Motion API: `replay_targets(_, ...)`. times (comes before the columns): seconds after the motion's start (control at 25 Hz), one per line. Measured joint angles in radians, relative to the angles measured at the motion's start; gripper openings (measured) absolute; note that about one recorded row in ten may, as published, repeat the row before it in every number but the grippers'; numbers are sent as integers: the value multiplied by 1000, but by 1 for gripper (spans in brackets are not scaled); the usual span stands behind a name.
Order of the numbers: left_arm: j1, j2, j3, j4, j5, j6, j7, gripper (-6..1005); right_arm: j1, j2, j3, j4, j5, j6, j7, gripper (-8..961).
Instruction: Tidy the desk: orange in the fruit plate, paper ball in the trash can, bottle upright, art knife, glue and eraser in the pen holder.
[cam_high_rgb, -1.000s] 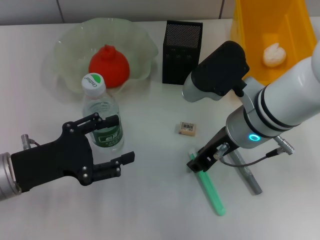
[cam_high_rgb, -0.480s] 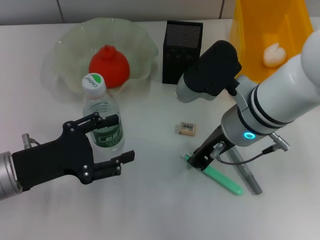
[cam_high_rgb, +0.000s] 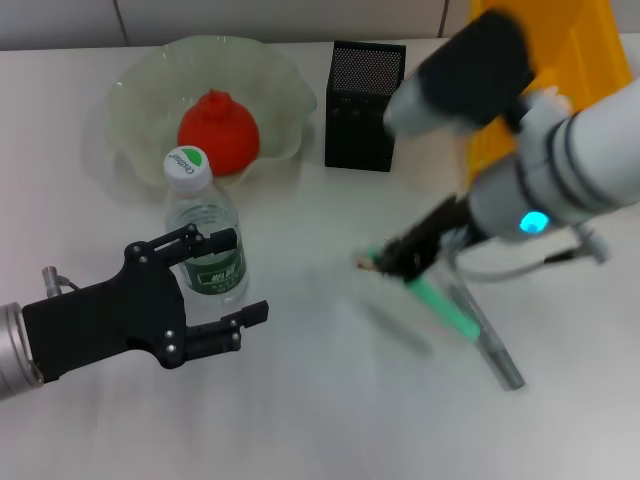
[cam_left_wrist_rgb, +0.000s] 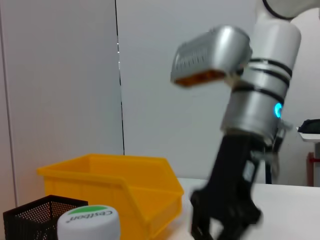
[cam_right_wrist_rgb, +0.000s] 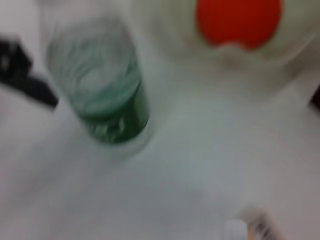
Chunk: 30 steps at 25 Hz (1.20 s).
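Observation:
The green art knife, now held tilted above the table, will lie in the pen holder's back corner (cam_high_rgb: 349, 68) next to the fruit plate after my right gripper releases it.
My right gripper (cam_high_rgb: 398, 258) is shut on the green art knife (cam_high_rgb: 442, 302) and holds it tilted above the table, in front of the black mesh pen holder (cam_high_rgb: 365, 105). The grey glue stick (cam_high_rgb: 492, 340) lies on the table under it. The eraser (cam_right_wrist_rgb: 256, 223) lies below the gripper and is mostly hidden in the head view. The bottle (cam_high_rgb: 205, 240) stands upright. The orange (cam_high_rgb: 218, 130) lies in the fruit plate (cam_high_rgb: 140, 85). My left gripper (cam_high_rgb: 235, 278) is open beside the bottle. The right arm hides the paper ball in the yellow trash can (cam_high_rgb: 560, 60).
The left wrist view shows the bottle cap (cam_left_wrist_rgb: 90, 222), the trash can (cam_left_wrist_rgb: 115, 182), the pen holder (cam_left_wrist_rgb: 27, 217) and the right gripper (cam_left_wrist_rgb: 225, 220). The right wrist view shows the bottle (cam_right_wrist_rgb: 105, 90) and the orange (cam_right_wrist_rgb: 239, 20).
My right gripper has lifted the art knife off the table and swung it up and back toward the pen holder. The right arm now covers the paper ball. The left arm has not moved.

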Motion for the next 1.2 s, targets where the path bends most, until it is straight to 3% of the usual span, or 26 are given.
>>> replay_targets(0.16, 1, 0, 5, 0, 0, 1, 0, 801, -84, 6, 153, -164, 29, 21, -69, 163)
replay_targets(0.28, 0, 1, 8, -2, 1, 1, -2, 801, -154, 9, 277, -214, 180, 149, -231, 163)
replay_targets(0.4, -1, 0, 7, -15, 9, 3, -2, 801, -199, 5, 352, -131, 482, 306, -526, 163)
replay_targets(0.52, -3, -1, 8, -32, 12, 4, 0, 801, -206, 2, 385, 49, 848, 422, -928, 163)
replay_targets(0.68, -7, -1, 8, -39, 23, 4, 0, 801, -126, -1, 404, 382, 1320, 432, -1459, 164)
replay_targets(0.8, -7, -1, 8, -41, 24, 4, 0, 801, -21, -2, 436, 618, 1497, 415, -1685, 164)
replay_targets(1.04, -7, -1, 9, -42, 24, 4, 0, 801, 170, -1, 484, 992, 1594, 406, -1908, 176)
replay_targets(1.2, -7, -1, 9, -41, 24, 7, 0, 801, 226, -1, 493, 1087, 1599, 420, -1934, 185)
